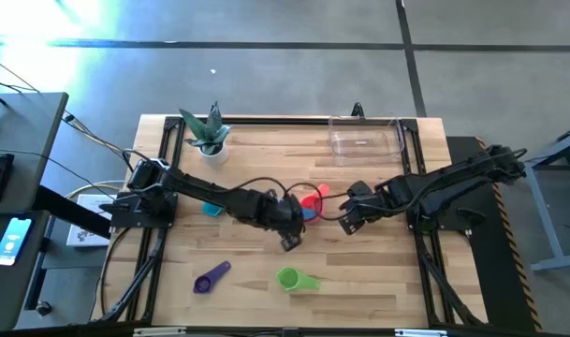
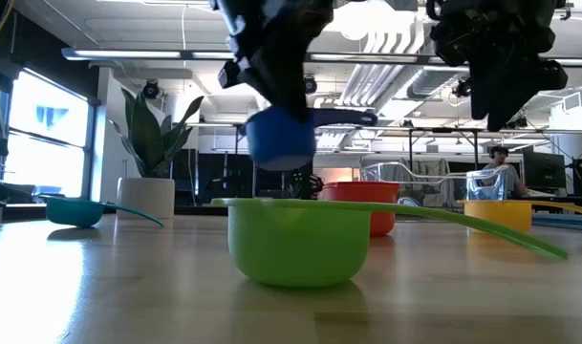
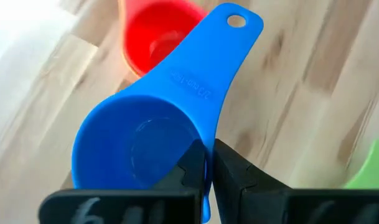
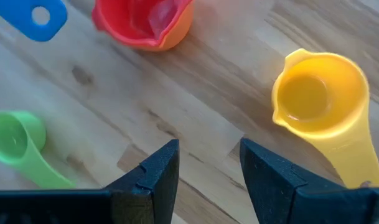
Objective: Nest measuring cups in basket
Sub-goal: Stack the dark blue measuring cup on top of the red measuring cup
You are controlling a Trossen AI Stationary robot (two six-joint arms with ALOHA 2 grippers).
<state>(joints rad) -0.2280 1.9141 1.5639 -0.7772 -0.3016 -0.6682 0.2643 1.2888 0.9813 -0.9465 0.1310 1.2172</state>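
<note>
The blue cup will go down from my left gripper inside the bowl of the red cup (image 1: pixel 305 202) (image 3: pixel 162 34).
My left gripper (image 3: pixel 208 154) is shut on the blue cup (image 3: pixel 145 137), held in the air over mid-table (image 2: pixel 281 139), its handle pointing toward the red cup (image 3: pixel 158 34). The red cup sits inside the orange one (image 4: pixel 180 28). My right gripper (image 4: pixel 208 165) hangs open above the table (image 1: pixel 345 220), with the yellow cup (image 4: pixel 320 99) just ahead of it, bottom on the wood. Green (image 1: pixel 294 279), purple (image 1: pixel 210 278) and teal (image 1: pixel 211 208) cups lie on the table. The clear basket (image 1: pixel 364 139) stands near the far edge. My left gripper pinches the blue cup's wall (image 3: pixel 205 146) where the handle joins the bowl. One finger (image 3: pixel 188 171) is inside the bowl and the other (image 3: pixel 236 174) is outside, below the handle. The cup is lifted clear of the table, its mouth turned toward the wrist camera.
A small white plant pot (image 1: pixel 210 142) stands at the far left of the table. The green cup (image 2: pixel 295 239) lies near the table's near edge, its handle (image 2: pixel 463 225) stretching right. Bare wood lies between the red cup and the basket. A person (image 2: pixel 496 172) sits in the room behind.
</note>
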